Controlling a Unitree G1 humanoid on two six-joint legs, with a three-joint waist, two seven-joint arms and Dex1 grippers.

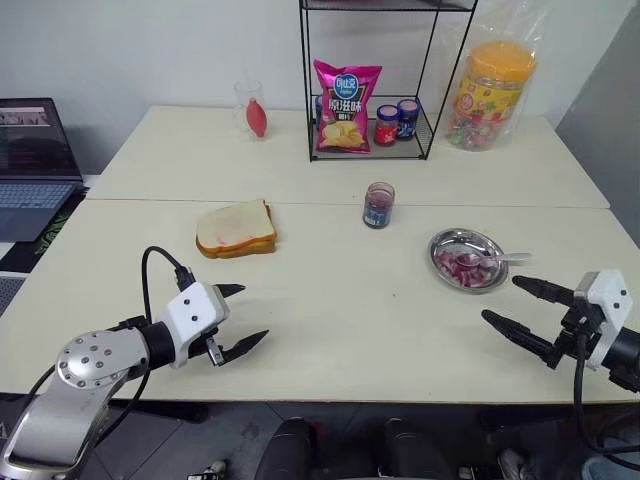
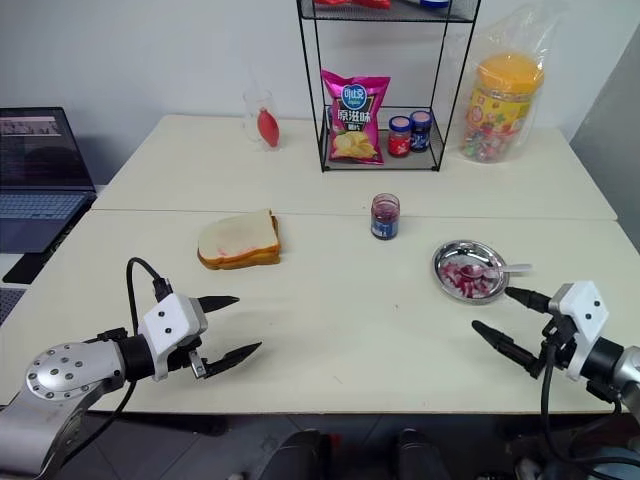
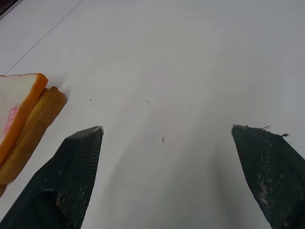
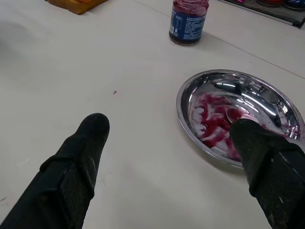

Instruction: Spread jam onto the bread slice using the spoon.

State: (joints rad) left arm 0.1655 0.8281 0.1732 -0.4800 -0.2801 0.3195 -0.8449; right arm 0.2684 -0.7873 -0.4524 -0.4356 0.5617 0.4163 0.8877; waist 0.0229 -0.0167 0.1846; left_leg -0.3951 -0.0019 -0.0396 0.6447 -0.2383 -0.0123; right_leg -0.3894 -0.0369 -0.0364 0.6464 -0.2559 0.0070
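Observation:
The pale bread slice is above the toasted slice. Next, my left gripper moves to the near-side edge (image 1: 229, 246) of the pale slice and closes there.
The bread slice (image 1: 233, 224), pale white, lies on top of a golden-brown toasted slice (image 1: 240, 248) left of centre on the table; in the left wrist view the bread slice (image 3: 13, 107) carries a faint pink smear. A small glass jar of dark jam (image 1: 378, 205) stands mid-table. To its right a silver dish (image 1: 436, 248) holds red jam smears (image 4: 213, 121) and the spoon (image 1: 512, 258), its handle pointing right. My left gripper (image 1: 251, 314) hovers open in front of the bread. My right gripper (image 1: 500, 300) is open just before the dish.
At the back stands a black wire rack (image 1: 303, 90) with a pink crisp bag (image 1: 345, 108) and two small jars (image 1: 397, 121). A bag with a yellow-lidded tub (image 1: 490, 85) sits to its right, a glass with a red object (image 1: 254, 112) to its left. A laptop (image 1: 35, 165) sits beyond the table's left edge.

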